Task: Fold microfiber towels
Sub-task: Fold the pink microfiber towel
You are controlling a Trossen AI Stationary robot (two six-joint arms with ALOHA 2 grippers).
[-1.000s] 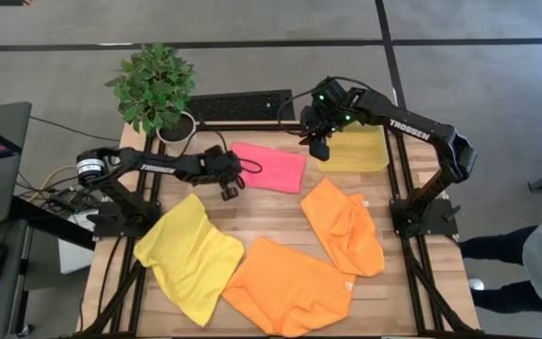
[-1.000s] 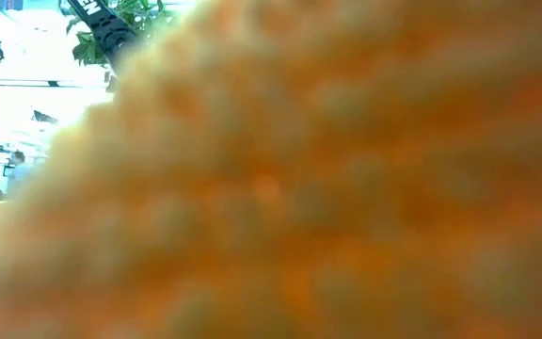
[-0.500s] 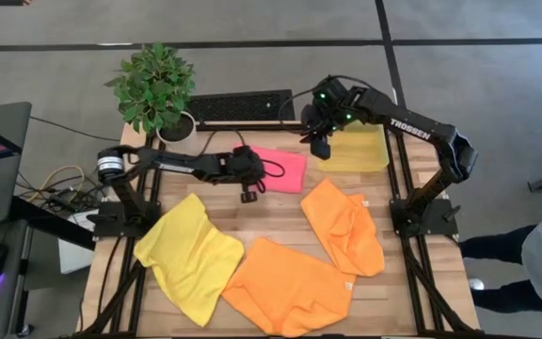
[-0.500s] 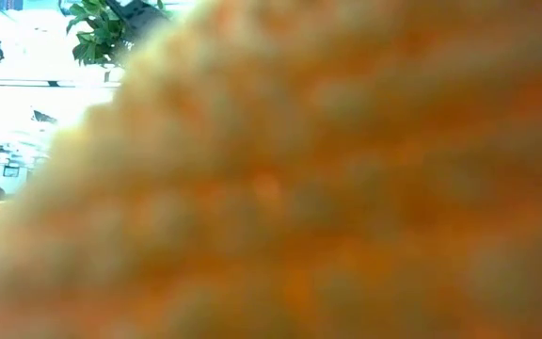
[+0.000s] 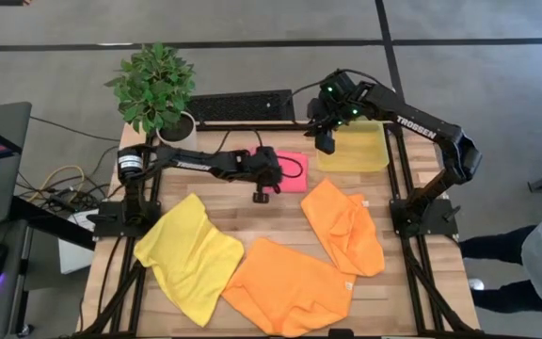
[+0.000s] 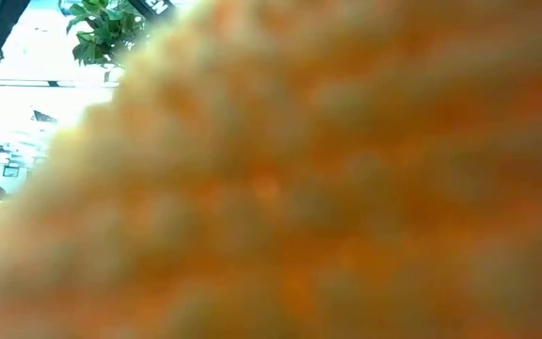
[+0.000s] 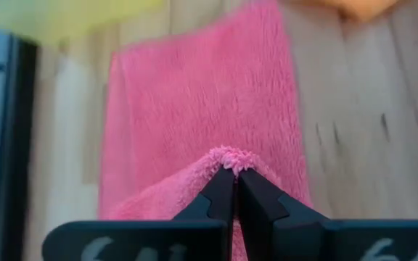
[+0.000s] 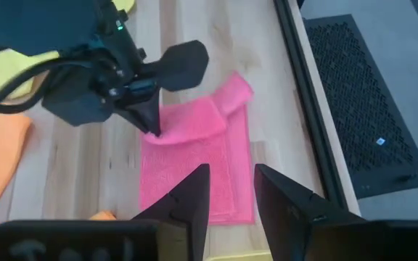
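The robot's left gripper will release the lifted end on the pink towel's flat far end (image 5: 298,173) (image 7: 220,69), toward the yellow bin.
The pink towel (image 5: 292,170) lies at the table's far middle, partly doubled over, with my left gripper (image 5: 265,177) shut on its lifted end. My right gripper (image 5: 323,143) hovers open above the table's far side, just beyond the pink towel, with nothing between its fingers (image 8: 194,197). A yellow towel (image 5: 191,256) lies near left. One orange towel (image 5: 290,287) lies near the middle and another (image 5: 346,226) to the right. Orange cloth (image 6: 299,188) fills the low view. My left gripper pinches a raised peak of the pink towel's left end (image 7: 231,156) between its two fingertips (image 8: 151,122). The fingers slant down from the table's left. The held end is lifted over the rest of the towel (image 7: 202,94), which lies flat on the table.
A potted plant (image 5: 158,87) and a black mesh panel (image 5: 241,105) stand at the far edge. A translucent yellow bin (image 5: 358,151) sits at the far right, beside my right gripper. Bare wood (image 5: 280,212) shows between the pink and orange towels.
My left gripper has travelled toward the table's right edge, rolling as it went, and has carried the pink towel's left end over the rest. The towel's right part has stayed where it was, so the towel now looks shorter.
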